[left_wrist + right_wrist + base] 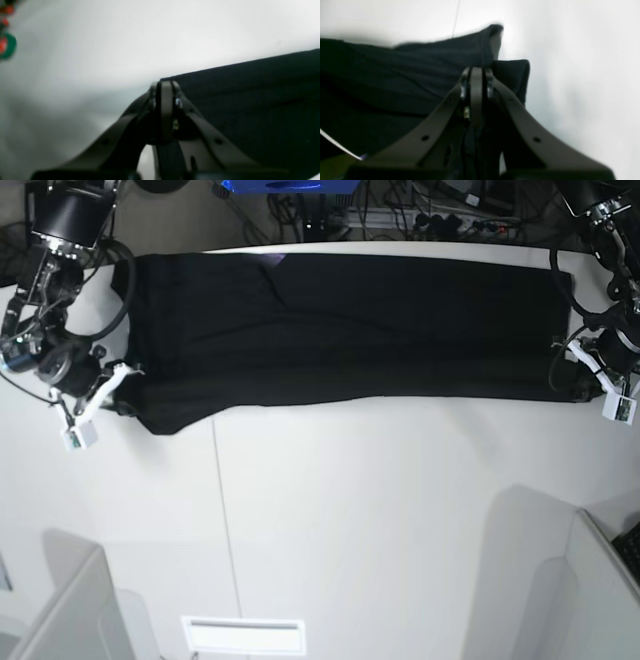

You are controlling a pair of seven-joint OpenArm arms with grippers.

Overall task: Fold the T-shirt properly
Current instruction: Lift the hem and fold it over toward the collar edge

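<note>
I need to use my left gripper to release the T-shirt's held corner on top of the T-shirt itself, midway [562, 342] along the T-shirt's short end.
The black T-shirt [350, 320] lies stretched in a long band across the far part of the white table [380, 510], plain side up; a sliver of purple print shows at the far edge. My left gripper [578, 388] is at the band's near corner on the right of the base view. In the left wrist view the left gripper [163, 83] is shut on the corner of the T-shirt [250, 100]. My right gripper [125, 402] is at the near corner on the left. In the right wrist view the right gripper [476, 71] is shut on a bunched edge of the T-shirt [407, 75].
Cables and equipment [400, 210] crowd the table's far edge. A thin seam [222, 510] runs down the tabletop. A white slot [243, 635] sits at the near edge. Grey panels stand at the near left [70, 610] and near right [570, 580].
</note>
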